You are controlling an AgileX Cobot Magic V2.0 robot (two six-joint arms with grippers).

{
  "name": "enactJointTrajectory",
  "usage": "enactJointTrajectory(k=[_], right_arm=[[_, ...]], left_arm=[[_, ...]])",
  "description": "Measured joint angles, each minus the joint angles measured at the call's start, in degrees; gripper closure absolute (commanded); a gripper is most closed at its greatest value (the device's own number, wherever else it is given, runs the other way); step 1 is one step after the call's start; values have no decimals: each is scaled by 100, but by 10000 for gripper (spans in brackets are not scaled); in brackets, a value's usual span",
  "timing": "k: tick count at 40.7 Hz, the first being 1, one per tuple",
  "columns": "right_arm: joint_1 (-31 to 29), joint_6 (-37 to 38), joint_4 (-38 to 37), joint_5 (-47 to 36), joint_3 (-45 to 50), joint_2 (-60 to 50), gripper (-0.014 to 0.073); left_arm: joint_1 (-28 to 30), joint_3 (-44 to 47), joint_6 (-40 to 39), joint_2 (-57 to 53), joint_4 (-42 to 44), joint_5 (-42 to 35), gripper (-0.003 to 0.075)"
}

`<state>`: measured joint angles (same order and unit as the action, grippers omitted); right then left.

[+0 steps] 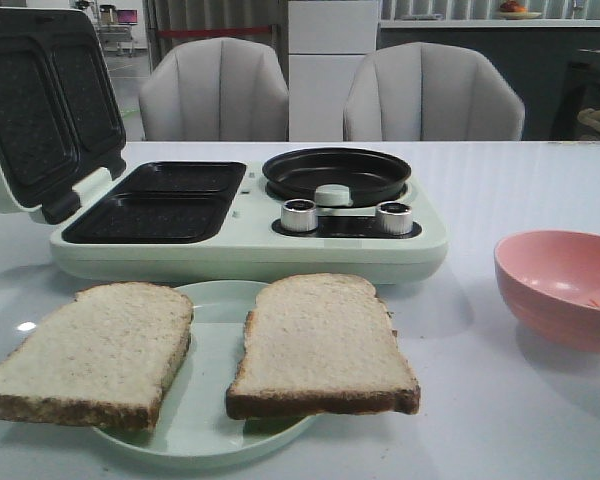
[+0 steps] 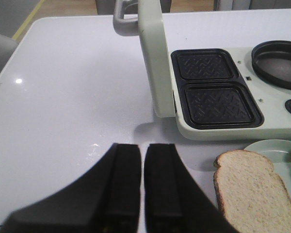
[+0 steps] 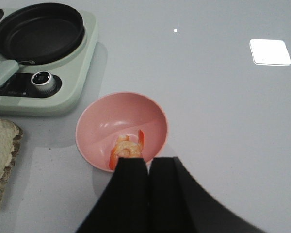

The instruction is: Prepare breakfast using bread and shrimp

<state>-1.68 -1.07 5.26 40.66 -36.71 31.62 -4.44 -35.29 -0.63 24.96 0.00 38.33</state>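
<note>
I will next use my left gripper to grab the near outer corner of the bread slice that is farther from the pink bowl.
Two slices of bread lie side by side on a pale green plate (image 1: 215, 310): the left slice (image 1: 95, 350) and the right slice (image 1: 320, 345). In the left wrist view, one bread slice (image 2: 252, 194) lies just beside my left gripper (image 2: 142, 145), which hovers over the bare table, shut and holding nothing. The shrimp (image 3: 127, 145), orange-pink curled pieces, lie in a pink bowl (image 3: 102, 121). My right gripper (image 3: 148, 159) hangs over the bowl's near rim, shut and empty, and hides part of the shrimp. Neither gripper shows in the front view.
A mint-green breakfast maker (image 1: 250, 250) stands behind the plate, its lid (image 1: 40, 110) open and upright at the left. It has two black square grill plates (image 1: 160, 200), a round black pan (image 1: 337, 172) and two metal knobs (image 1: 298, 215). The pink bowl (image 1: 560, 285) sits at the right.
</note>
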Motion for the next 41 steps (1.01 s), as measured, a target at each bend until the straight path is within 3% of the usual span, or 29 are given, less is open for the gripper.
enactJointTrajectory(k=[3,7,15,29,41], right_arm=[[0,0,0,0,0,14,146],[0,0,0,-11,13,14,32],[0,0,0,-39,24,14,25],[0,0,0,-49,24,14,25],[0,0,0,-49,24,14,25]], left_arm=[[0,10,0,88,-73,0,184],[0,10,0,199,-170,0,93],[-322,10,192,438,-209,62,106],[-2100,221,1804,797,-184,51,106],[-3420,1147,1960,1107,981,-352,164]])
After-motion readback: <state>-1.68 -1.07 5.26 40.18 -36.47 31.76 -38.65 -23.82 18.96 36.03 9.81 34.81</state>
